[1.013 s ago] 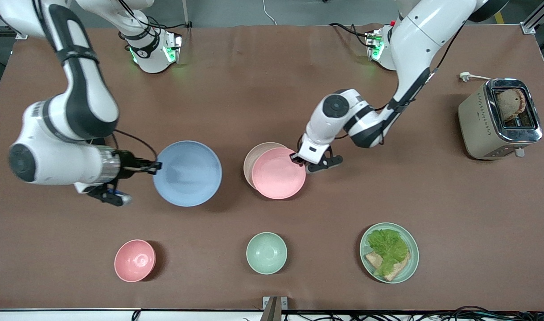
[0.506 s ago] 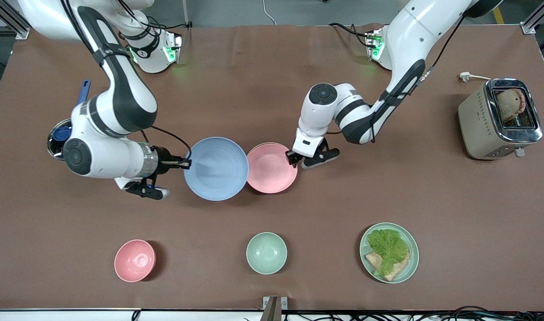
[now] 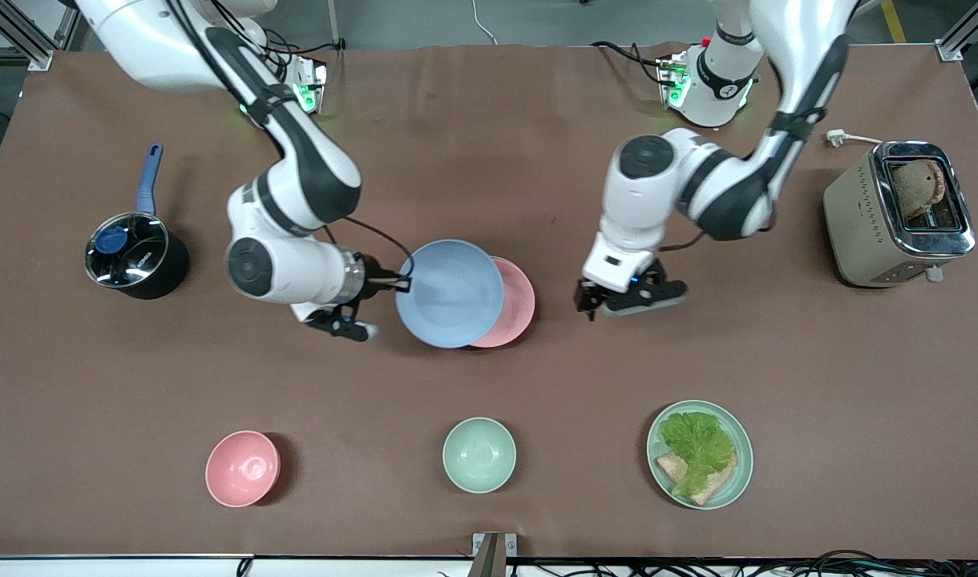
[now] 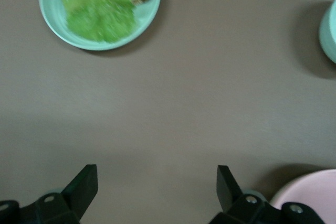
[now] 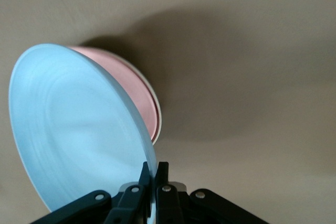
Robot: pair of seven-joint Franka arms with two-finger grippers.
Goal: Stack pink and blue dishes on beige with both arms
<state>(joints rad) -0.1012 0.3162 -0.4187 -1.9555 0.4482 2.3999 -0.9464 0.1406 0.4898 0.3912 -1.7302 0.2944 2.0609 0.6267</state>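
Next, my right gripper sets the light blue plate, now held tilted over the pink one, down flat and lets go of it on the middle of the pale pink plate (image 3: 486, 298) (image 5: 84, 102).
My right gripper (image 3: 401, 282) is shut on the rim of the light blue plate (image 3: 447, 292) and holds it tilted over the pale pink plate (image 3: 515, 308), covering most of it. In the right wrist view the fingers (image 5: 156, 174) pinch the blue plate (image 5: 79, 129) edge, with the pink plate (image 5: 131, 87) below. Only a thin cream rim of the beige plate (image 5: 159, 123) peeks from under the pink one; the front view hides it. My left gripper (image 3: 587, 301) is open over bare table beside the stack, toward the left arm's end, holding nothing (image 4: 156, 184).
A dark pot with a blue handle (image 3: 132, 256) sits at the right arm's end and a toaster (image 3: 898, 212) at the left arm's end. Nearer the front camera stand a small pink bowl (image 3: 242, 469), a mint-green bowl (image 3: 478, 454) and a green plate with lettuce and bread (image 3: 700, 454).
The right arm carried the blue plate toward the left arm's end until it hangs over the pink plate. The left gripper let go of the pink plate and drew away toward its own end.
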